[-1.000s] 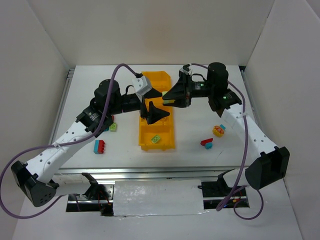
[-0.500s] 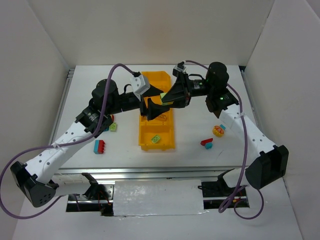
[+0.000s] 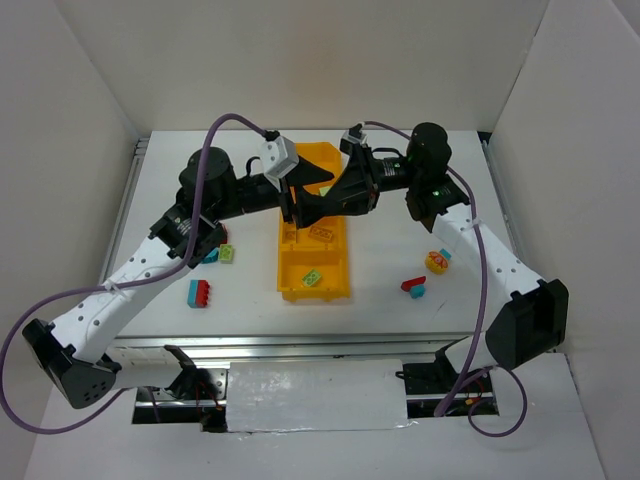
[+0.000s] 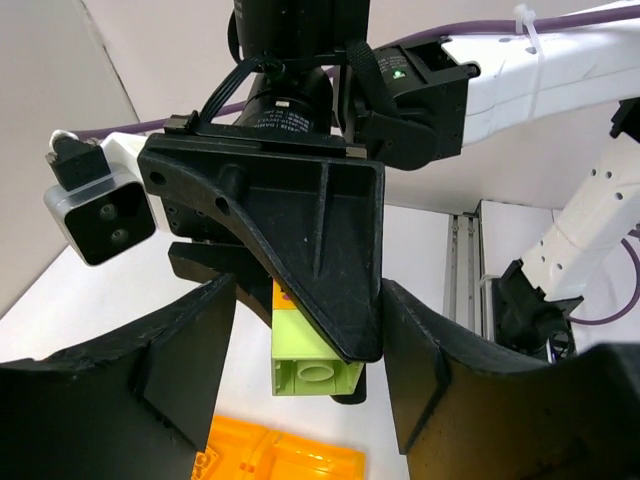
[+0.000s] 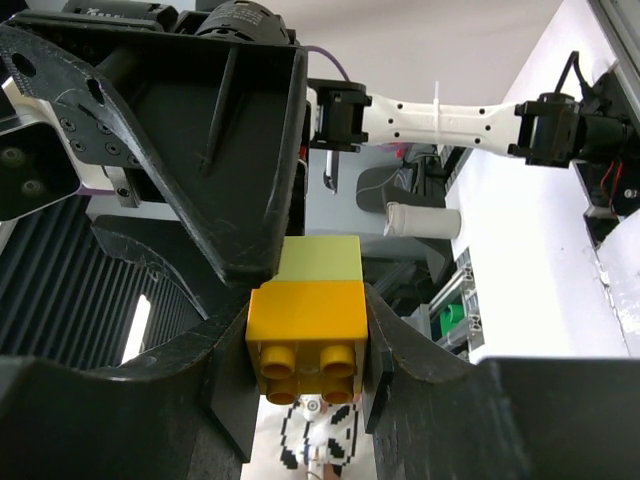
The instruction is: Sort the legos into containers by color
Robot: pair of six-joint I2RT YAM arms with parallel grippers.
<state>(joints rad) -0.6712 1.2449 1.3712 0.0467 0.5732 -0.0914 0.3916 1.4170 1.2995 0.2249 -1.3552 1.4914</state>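
My right gripper has the yellow lego. It will let go of it between the other yellow legos in the middle compartment (image 3: 303,236).
My right gripper (image 3: 343,194) is shut on a yellow lego (image 5: 305,325) with a light green lego (image 5: 320,258) stuck to its far end, held in the air over the yellow-orange containers (image 3: 341,291). My left gripper (image 4: 310,368) faces it head-on. Its open jaws straddle the light green lego (image 4: 312,355) and one right finger (image 4: 325,240), with a gap still showing beside the brick. In the top view the two grippers meet above the bin's middle, the left gripper (image 3: 308,203) partly hiding the bricks.
Loose legos lie on the table: a red and teal pair (image 3: 200,293), a green one (image 3: 227,254) beside a teal one (image 3: 211,256) at left, a red and teal pair (image 3: 413,286) and a yellow-red piece (image 3: 437,262) at right. One green-yellow brick (image 3: 312,279) lies in the nearest compartment.
My left gripper stayed in the air above the bin, at the right gripper, and its jaws narrowed around the green brick. The right gripper shifted slightly left, keeping its hold.
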